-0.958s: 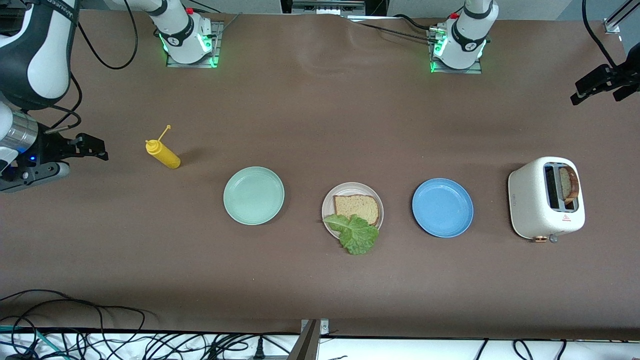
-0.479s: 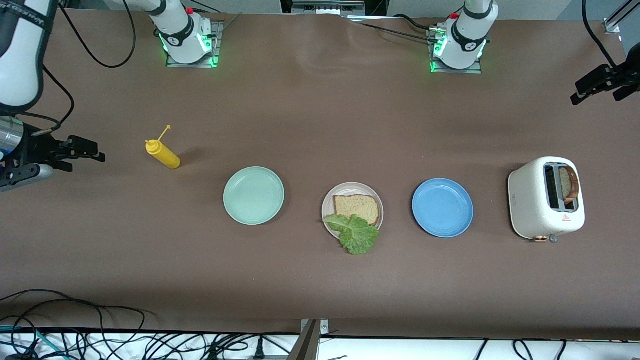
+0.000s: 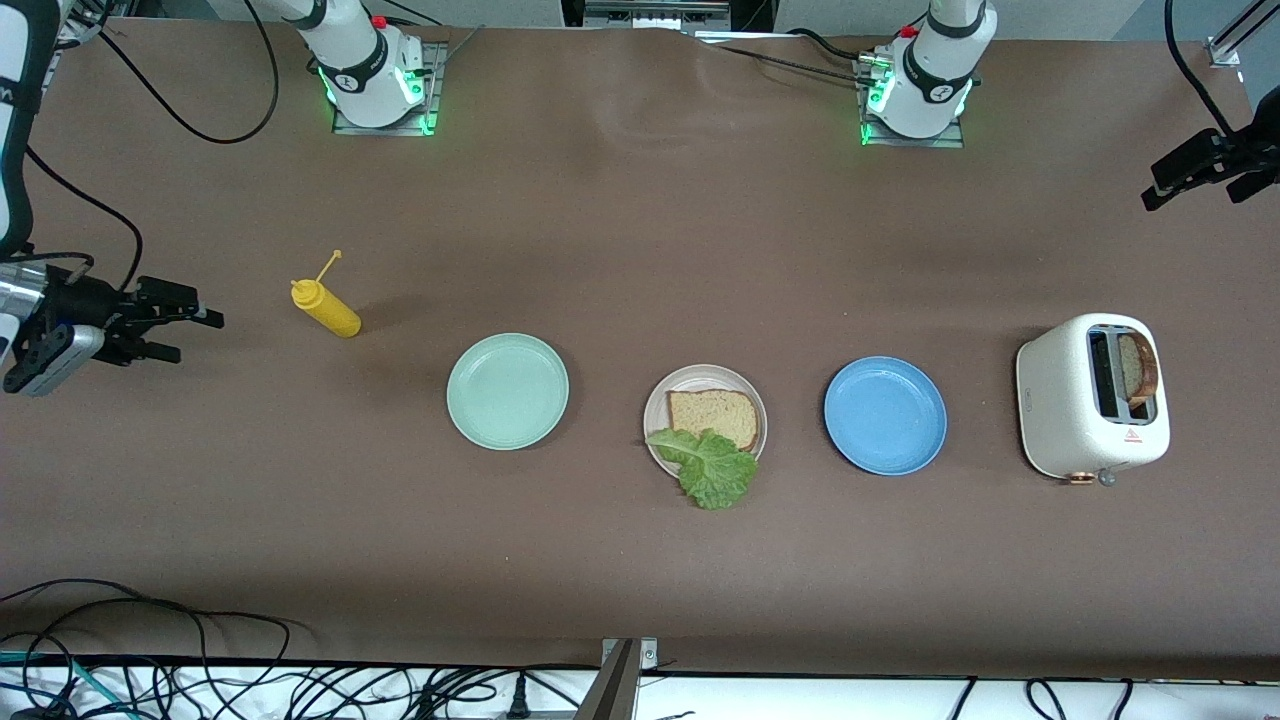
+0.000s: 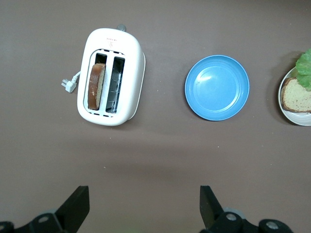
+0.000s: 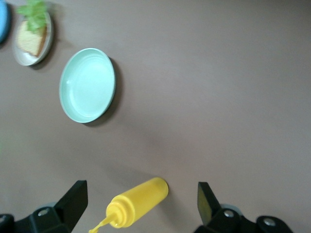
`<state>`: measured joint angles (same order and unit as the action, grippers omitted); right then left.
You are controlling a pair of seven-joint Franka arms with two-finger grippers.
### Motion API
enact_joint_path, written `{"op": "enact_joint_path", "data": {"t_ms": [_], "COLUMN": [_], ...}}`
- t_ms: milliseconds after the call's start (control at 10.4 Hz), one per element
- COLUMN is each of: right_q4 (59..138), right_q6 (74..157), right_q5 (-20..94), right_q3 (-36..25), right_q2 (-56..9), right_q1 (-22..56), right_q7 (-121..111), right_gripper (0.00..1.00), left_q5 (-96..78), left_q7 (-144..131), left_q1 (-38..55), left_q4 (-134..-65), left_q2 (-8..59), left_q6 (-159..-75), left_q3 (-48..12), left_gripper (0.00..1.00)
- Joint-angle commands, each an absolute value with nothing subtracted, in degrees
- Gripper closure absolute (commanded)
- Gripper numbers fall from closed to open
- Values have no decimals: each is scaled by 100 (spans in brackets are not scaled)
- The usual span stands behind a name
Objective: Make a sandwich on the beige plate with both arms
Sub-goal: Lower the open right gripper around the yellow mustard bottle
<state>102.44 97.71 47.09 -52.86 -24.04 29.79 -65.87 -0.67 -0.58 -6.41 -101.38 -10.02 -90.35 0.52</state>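
The mustard bottle is next for my right gripper. It should go there and close on the bottle's lower body (image 3: 337, 316) (image 5: 151, 192), well away from the bottle's yellow nozzle.
The beige plate (image 3: 656, 412) lies mid-table between a mint plate and a blue plate. On it rests one brown bread slice (image 3: 712, 415), and a green lettuce leaf (image 3: 712, 468) overlaps the slice and hangs over the rim. A second bread slice (image 3: 1138, 368) stands in the white toaster (image 3: 1075, 400). My left gripper (image 3: 1155, 195) hangs open and empty, high over the left arm's end of the table; its wrist view shows the toaster (image 4: 111, 76) and the slice (image 4: 96, 86) below. My right gripper (image 3: 190, 335) is open and empty over the right arm's end, beside the mustard bottle (image 5: 138, 201).
A mint green plate (image 3: 507, 391) and a blue plate (image 3: 885, 415) flank the beige plate. The yellow mustard bottle (image 3: 328, 310) lies toward the right arm's end. Cables run along the table edge nearest the front camera.
The right arm has swung outward and its gripper has turned and dropped a little beside the mustard bottle. The left arm and the objects on the table have not moved.
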Motion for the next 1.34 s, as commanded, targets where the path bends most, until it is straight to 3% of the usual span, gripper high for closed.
{"op": "enact_joint_path", "data": {"t_ms": [0, 767, 1246], "right_q4": [10860, 12224, 12674], "right_q6": [9791, 9431, 9431], "right_q5": [5525, 7065, 7627], "right_q3": [-5168, -5177, -5028], "right_q2": [-2425, -3066, -3374], "right_q1": [2804, 2338, 2241], "right_q7": [-8201, -13820, -14878], "right_gripper": [0, 0, 0], "left_q5": [114, 88, 97], "left_q7": [-70, -97, -62], "left_q1": [-668, -677, -650], "left_q4": [-9976, -9984, -9976], "left_q2": [-941, -941, -949], "left_q6": [-8895, -8649, -8596], "left_q3": [-35, -26, -44], "left_gripper": [0, 0, 0]}}
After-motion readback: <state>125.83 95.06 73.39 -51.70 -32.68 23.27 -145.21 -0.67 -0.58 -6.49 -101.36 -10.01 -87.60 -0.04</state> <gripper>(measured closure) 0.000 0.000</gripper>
